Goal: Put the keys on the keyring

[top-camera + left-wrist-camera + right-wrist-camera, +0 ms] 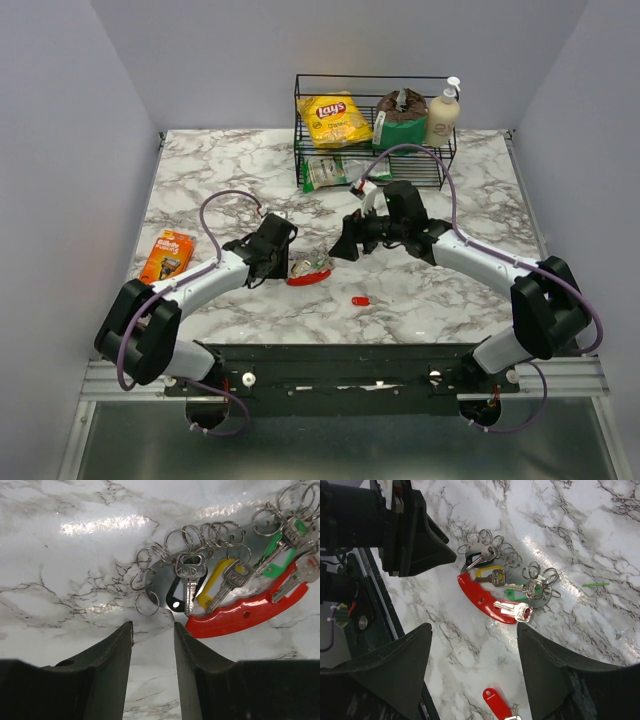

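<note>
I should next use my right gripper to grab the thin keyrings (pixel 296 257) (pixel 484 536) beside the black-tagged key, at the end of the bunch that is nearest my left gripper.
The bunch (pixel 310 265) lies on the marble between my two grippers. It has a red curved loop (pixel 240 616), a silvery flat piece (pixel 160 575) and several thin keyrings (pixel 146 603). Keys with black (pixel 175 592), yellow (pixel 216 582) and green tags (pixel 274 555) lie on it. It also shows in the right wrist view (pixel 485 597). A lone red-tagged key (pixel 496 704) lies apart, nearer the front (pixel 360 300). My left gripper (pixel 152 626) is open and empty, just short of the rings. My right gripper (pixel 474 630) is open wide and empty above the bunch.
An orange razor pack (pixel 165 255) lies at the left. A black wire rack (pixel 372 150) at the back holds a Lay's bag (pixel 335 118), a dark bag and a lotion bottle (pixel 443 115). A green packet (pixel 335 172) lies on its lower shelf. A thin green strip (pixel 595 584) lies right of the bunch.
</note>
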